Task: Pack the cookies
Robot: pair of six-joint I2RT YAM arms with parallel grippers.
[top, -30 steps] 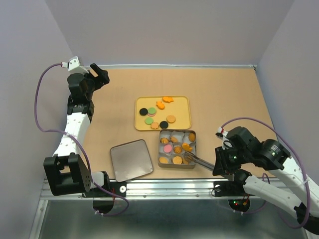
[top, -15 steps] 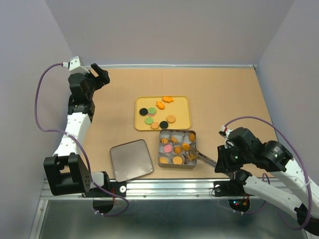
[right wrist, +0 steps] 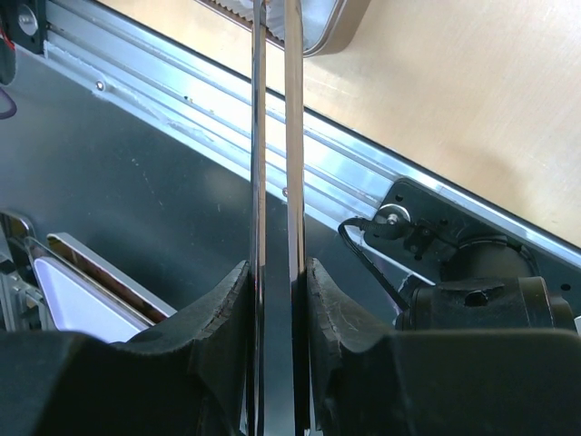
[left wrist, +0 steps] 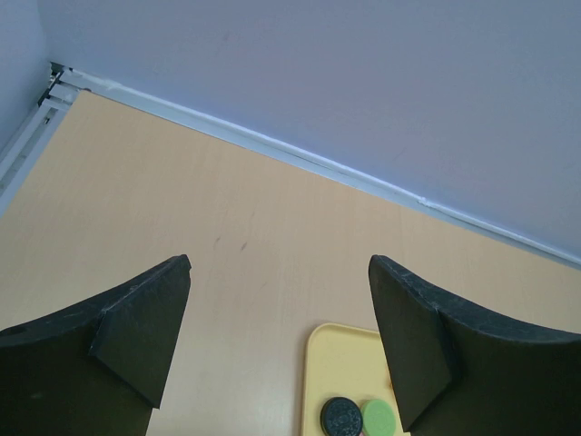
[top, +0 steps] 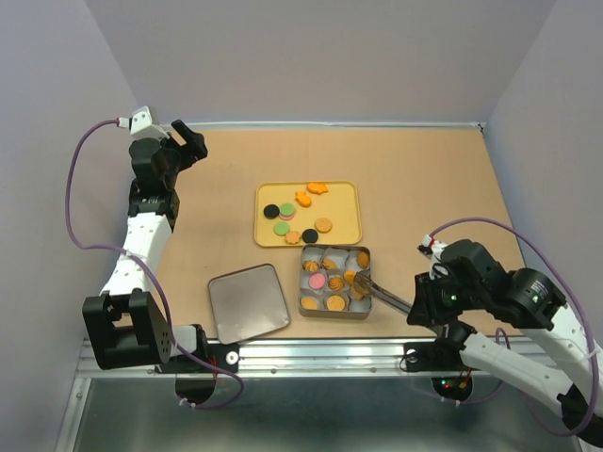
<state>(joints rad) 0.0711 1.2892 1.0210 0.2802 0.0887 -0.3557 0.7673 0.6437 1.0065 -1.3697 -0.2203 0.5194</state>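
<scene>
The cookie will drop from the metal tongs in my right gripper into the tin's near corner (top: 361,303), below the ends of the tongs.
Loose cookies lie on a yellow tray (top: 349,218): black (top: 271,211), green (top: 287,208), tan (top: 323,224) and orange star-like ones (top: 317,187). More cookies sit in white paper cups in a metal tin (top: 332,312). My right gripper (top: 415,309) is shut on metal tongs (top: 384,296), whose tips reach over the tin's right column. Whether the tips hold a cookie is unclear. The right wrist view shows the tongs' blades (right wrist: 272,136) clamped between my fingers (right wrist: 275,300). My left gripper (top: 193,143) is open and empty, high at the far left (left wrist: 280,345), seeing the tray (left wrist: 340,363), a black cookie (left wrist: 340,418) and a green one (left wrist: 379,418).
The tin's lid (top: 248,301) lies left of the tin near the front edge. A metal rail (top: 311,353) runs along the near table edge. Purple walls enclose the table on three sides.
The right gripper has drawn slightly right, and the tongs' tips have moved from the tin's near right corner farther up its right column. The left arm has not moved.
</scene>
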